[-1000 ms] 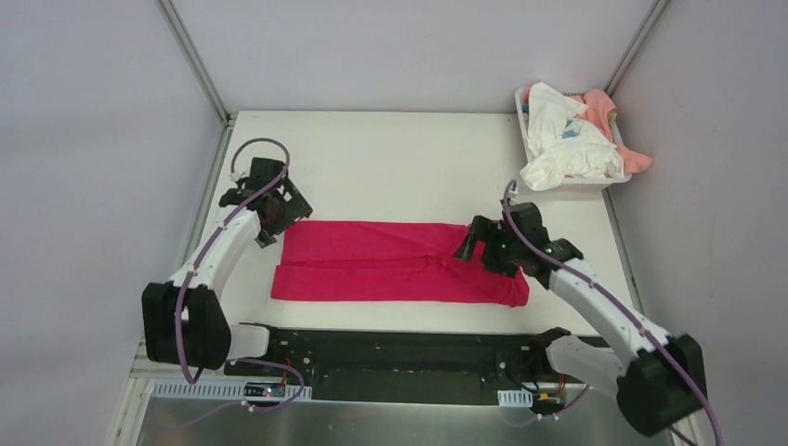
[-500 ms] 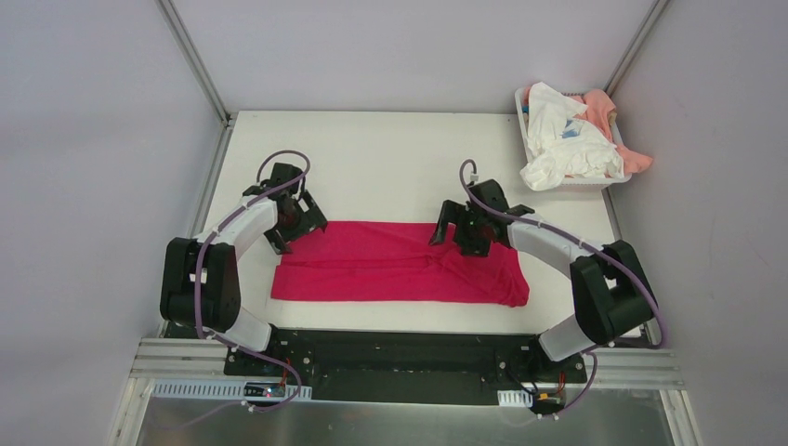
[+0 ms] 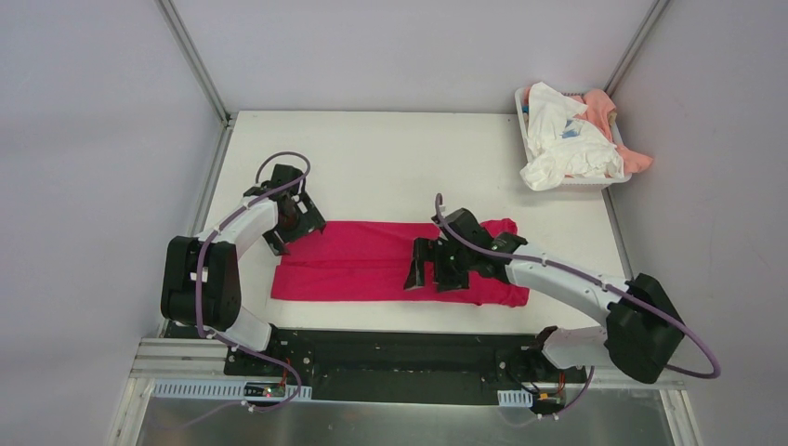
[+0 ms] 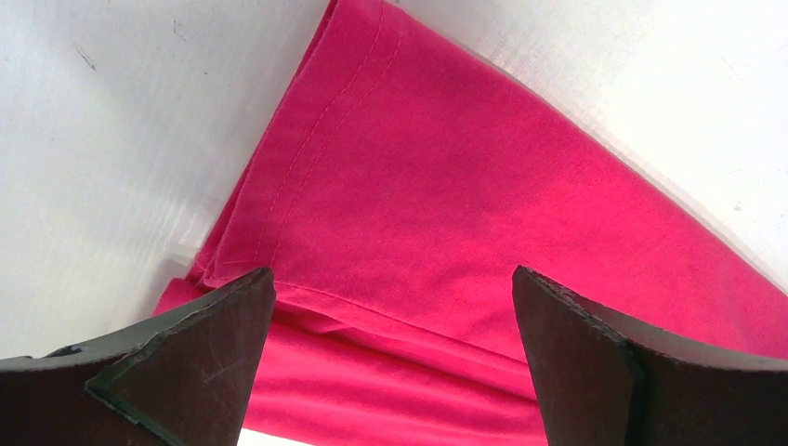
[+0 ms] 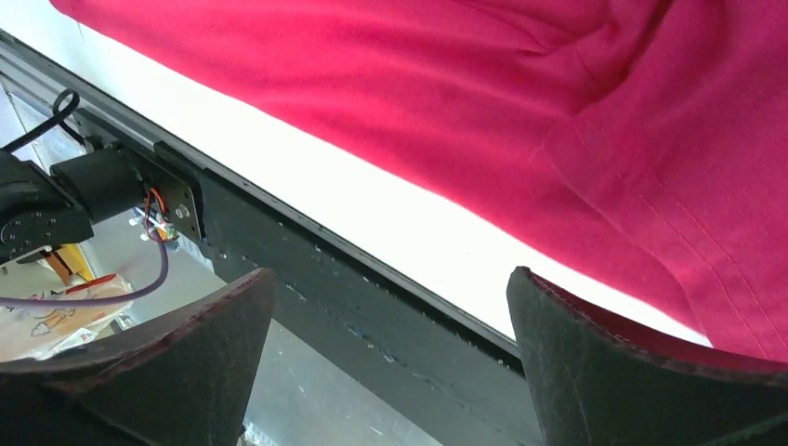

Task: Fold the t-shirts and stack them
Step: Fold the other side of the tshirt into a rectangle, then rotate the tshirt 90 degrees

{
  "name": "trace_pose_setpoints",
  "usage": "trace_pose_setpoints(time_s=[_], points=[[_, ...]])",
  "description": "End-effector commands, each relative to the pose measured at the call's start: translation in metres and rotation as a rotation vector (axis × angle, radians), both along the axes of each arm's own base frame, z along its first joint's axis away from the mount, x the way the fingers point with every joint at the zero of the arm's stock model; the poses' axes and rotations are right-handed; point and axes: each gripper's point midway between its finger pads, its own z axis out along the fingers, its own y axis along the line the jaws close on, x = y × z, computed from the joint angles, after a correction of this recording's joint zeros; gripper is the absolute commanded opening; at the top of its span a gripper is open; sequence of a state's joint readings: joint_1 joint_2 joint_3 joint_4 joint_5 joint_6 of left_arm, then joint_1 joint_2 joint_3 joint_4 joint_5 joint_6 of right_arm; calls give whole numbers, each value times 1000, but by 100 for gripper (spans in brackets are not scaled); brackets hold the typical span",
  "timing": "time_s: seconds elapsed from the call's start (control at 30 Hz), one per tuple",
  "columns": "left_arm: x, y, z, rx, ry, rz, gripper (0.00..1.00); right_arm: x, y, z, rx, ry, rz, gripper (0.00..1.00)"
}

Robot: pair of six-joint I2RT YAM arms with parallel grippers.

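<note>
My right gripper needs to grip the magenta-red t-shirt at its near-side corner (image 3: 274, 296) (image 5: 56, 6), at the end of the t-shirt where my left gripper hovers.
A magenta-red t-shirt (image 3: 372, 262) lies folded into a long band across the near part of the white table. It fills the left wrist view (image 4: 446, 186) and the top of the right wrist view (image 5: 520, 93). My left gripper (image 3: 295, 223) is open, just above the band's far left corner. My right gripper (image 3: 429, 269) is open and empty over the band right of its middle. White shirts (image 3: 567, 139), one with blue print, and a peach-pink shirt (image 3: 609, 116) lie heaped at the far right.
A white plastic basket (image 3: 569, 184) holding the heaped shirts stands at the table's far right corner. The black rail (image 3: 390, 348) with the arm bases runs along the near edge, seen also in the right wrist view (image 5: 307, 279). Grey walls enclose the table.
My right gripper has swung left and nearer, from the band's right end to its middle. The band's far right corner now sticks up a little. My left gripper came down towards the cloth, then held.
</note>
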State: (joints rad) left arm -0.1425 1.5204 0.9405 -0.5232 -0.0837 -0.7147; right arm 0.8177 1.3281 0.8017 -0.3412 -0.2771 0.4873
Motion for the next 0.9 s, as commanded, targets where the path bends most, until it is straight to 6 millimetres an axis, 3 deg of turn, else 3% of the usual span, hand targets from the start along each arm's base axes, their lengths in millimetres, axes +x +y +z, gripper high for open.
trace_pose_setpoints(time_s=[0.0, 0.13, 0.3, 0.47, 0.63, 0.7, 0.87], points=[[1, 4, 5, 10, -19, -6, 99, -1, -11, 26, -2, -55, -24, 99], [3, -5, 11, -34, -30, -28, 99, 22, -35, 28, -76, -150, -177, 99], [4, -27, 20, -68, -57, -89, 99, 57, -108, 1, -241, -97, -643, 99], [-7, -48, 12, -77, -38, -159, 99, 68, -114, -29, -189, 33, -740, 99], [-26, -54, -15, -97, 17, -184, 99, 86, -134, -60, -285, 113, -818, 99], [-33, -57, -25, -108, 34, -185, 99, 103, -141, -70, -313, 128, -847, 99], [-50, -76, -33, -136, 57, -204, 99, 162, -134, -75, -297, 115, -807, 99]])
